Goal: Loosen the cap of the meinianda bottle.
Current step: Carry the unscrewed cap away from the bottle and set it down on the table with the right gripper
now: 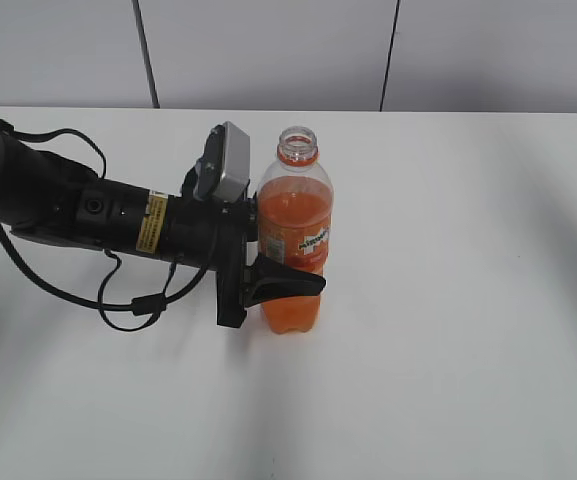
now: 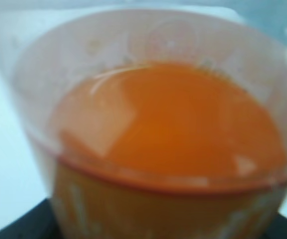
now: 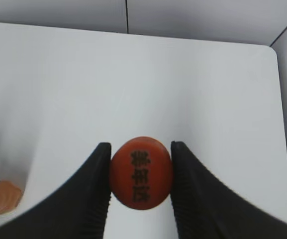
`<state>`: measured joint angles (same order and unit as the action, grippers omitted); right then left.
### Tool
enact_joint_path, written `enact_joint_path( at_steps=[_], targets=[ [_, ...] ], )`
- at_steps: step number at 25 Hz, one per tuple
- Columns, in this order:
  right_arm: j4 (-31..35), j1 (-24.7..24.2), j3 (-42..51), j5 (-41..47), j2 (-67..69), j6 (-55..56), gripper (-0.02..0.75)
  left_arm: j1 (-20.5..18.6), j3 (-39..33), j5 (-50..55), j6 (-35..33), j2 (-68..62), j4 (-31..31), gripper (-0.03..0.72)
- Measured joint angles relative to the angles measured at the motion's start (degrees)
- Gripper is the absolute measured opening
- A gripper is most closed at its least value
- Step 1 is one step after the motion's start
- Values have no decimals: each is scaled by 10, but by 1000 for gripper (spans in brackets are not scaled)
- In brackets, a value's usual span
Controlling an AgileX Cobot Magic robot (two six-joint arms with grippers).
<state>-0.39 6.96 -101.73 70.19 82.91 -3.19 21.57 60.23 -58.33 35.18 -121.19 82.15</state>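
The robot's right gripper needs to release the orange cap, now held above the table, on the open white table (image 1: 510,250), across the meinianda bottle from the left gripper.
The meinianda bottle (image 1: 295,235) stands upright on the white table, with orange liquid, an orange label and an open neck with no cap on it. My left gripper (image 1: 290,272) reaches in from the left and is shut on the bottle's lower body. In the left wrist view the bottle (image 2: 168,124) fills the frame, blurred. In the right wrist view my right gripper (image 3: 141,152) is shut on the small orange cap (image 3: 141,172), held above the table away from the bottle. The right gripper is out of the exterior view.
The white table (image 1: 468,300) spreads around the bottle, with its far edge against grey wall panels (image 1: 268,50). The left arm and its cables (image 1: 88,215) lie across the left side. An orange shape (image 3: 1,196) shows at the lower left of the right wrist view.
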Motion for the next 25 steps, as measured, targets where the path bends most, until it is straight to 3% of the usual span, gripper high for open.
enact_joint_path(
  at_steps=[9, 25],
  targets=[
    [79, -64, 125, -60, 33, -60, 272, 0, 0, 1, 0, 0, 0, 417],
    [117, -70, 360, -322, 145, -97, 272, 0, 0, 0, 0, 0, 0, 417]
  ],
)
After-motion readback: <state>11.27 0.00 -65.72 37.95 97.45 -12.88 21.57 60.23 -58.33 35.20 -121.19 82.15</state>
